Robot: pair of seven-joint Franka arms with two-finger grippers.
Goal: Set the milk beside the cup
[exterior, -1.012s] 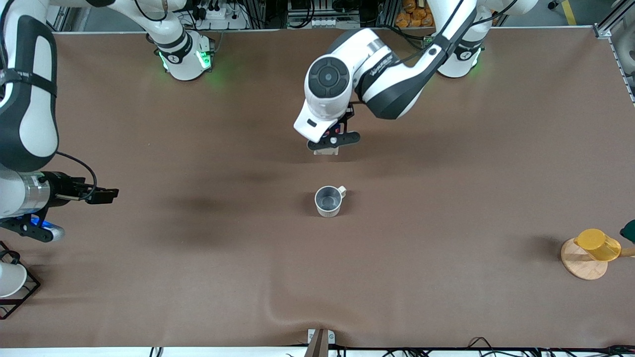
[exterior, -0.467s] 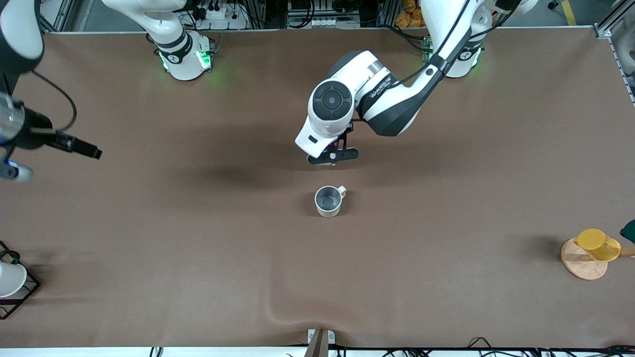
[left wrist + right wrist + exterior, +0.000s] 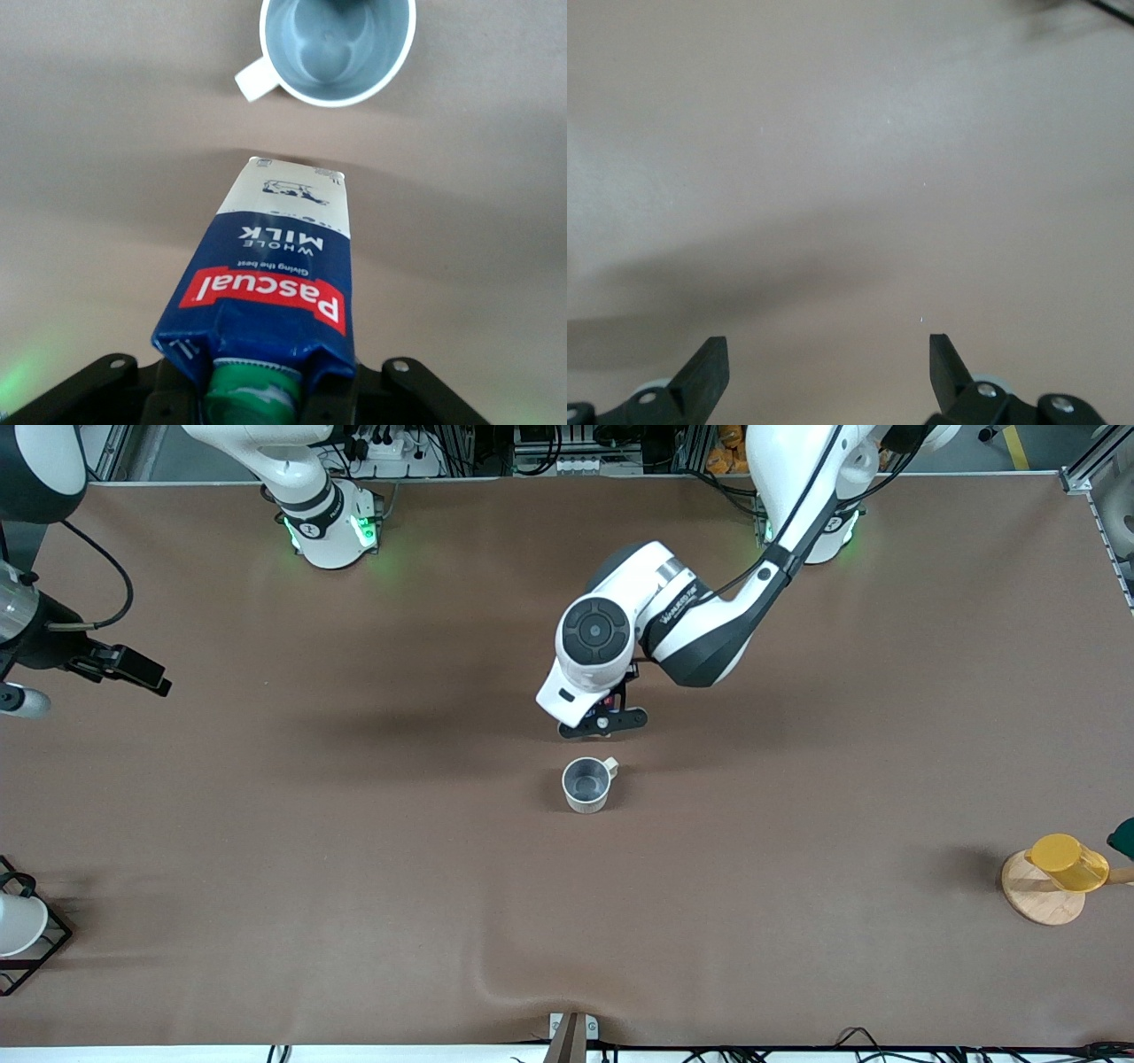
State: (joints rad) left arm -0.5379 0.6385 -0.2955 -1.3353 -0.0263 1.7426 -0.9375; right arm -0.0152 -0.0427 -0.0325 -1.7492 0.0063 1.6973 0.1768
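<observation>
My left gripper should set the milk down on the table [image 3: 597, 766] [image 3: 301, 146]. It will release it close against the cup's arm side, near the cup's handle.
The milk [image 3: 275, 283] is a dark blue and white carton with a green cap and red band, held in my left gripper [image 3: 261, 403]. In the front view the left gripper [image 3: 602, 724] hangs over the table just beside the cup [image 3: 586, 783], and the wrist hides the carton. The cup, a cream mug with a grey inside and a loop handle, stands mid-table; it also shows in the left wrist view [image 3: 337, 49]. My right gripper [image 3: 133, 670] is open and empty over the right arm's end of the table; the right wrist view shows its fingertips [image 3: 709, 367] wide apart over bare cloth.
A yellow cup [image 3: 1067, 863] hangs on a wooden mug stand [image 3: 1038, 895] at the left arm's end. A black wire rack [image 3: 27, 948] with a white item sits at the right arm's end, near the front edge. A cloth wrinkle [image 3: 496, 983] lies near the front edge.
My left gripper has moved with the milk toward the cup and nearer the front camera. My right arm has swung up and back, its gripper now higher in the view.
</observation>
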